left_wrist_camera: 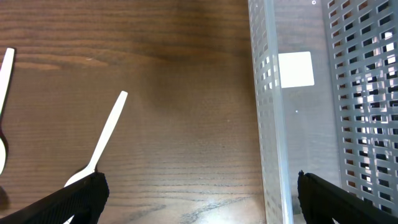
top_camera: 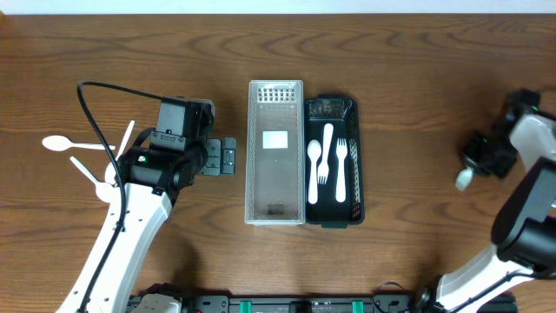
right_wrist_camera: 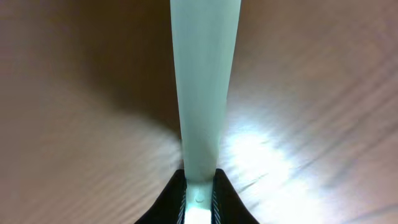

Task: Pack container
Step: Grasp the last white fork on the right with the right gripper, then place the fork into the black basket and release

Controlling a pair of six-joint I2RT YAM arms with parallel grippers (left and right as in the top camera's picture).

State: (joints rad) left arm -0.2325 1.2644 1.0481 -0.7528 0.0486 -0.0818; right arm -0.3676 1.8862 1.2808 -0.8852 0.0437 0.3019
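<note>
Next, my right gripper releases the white utensil in the black container [top_camera: 320, 148], between the white spoon and middle utensil.
A black container [top_camera: 350, 113] at the table's middle holds a white spoon [top_camera: 314, 165] and two forks [top_camera: 341, 169]. A light grey perforated basket [top_camera: 275, 152] lies just left of it and shows in the left wrist view [left_wrist_camera: 298, 118]. Loose white utensils [top_camera: 87, 156] lie at the far left; two show in the left wrist view [left_wrist_camera: 106, 137]. My left gripper [left_wrist_camera: 199, 199] is open and empty over bare wood beside the basket. My right gripper [right_wrist_camera: 200, 186] is shut on a white utensil handle [right_wrist_camera: 204, 81] at the far right [top_camera: 466, 176].
The left arm's cable [top_camera: 95, 122] loops over the loose utensils. The table's far edge [top_camera: 278, 10] runs along the top. The right arm [top_camera: 530, 217] reaches in from the lower right.
</note>
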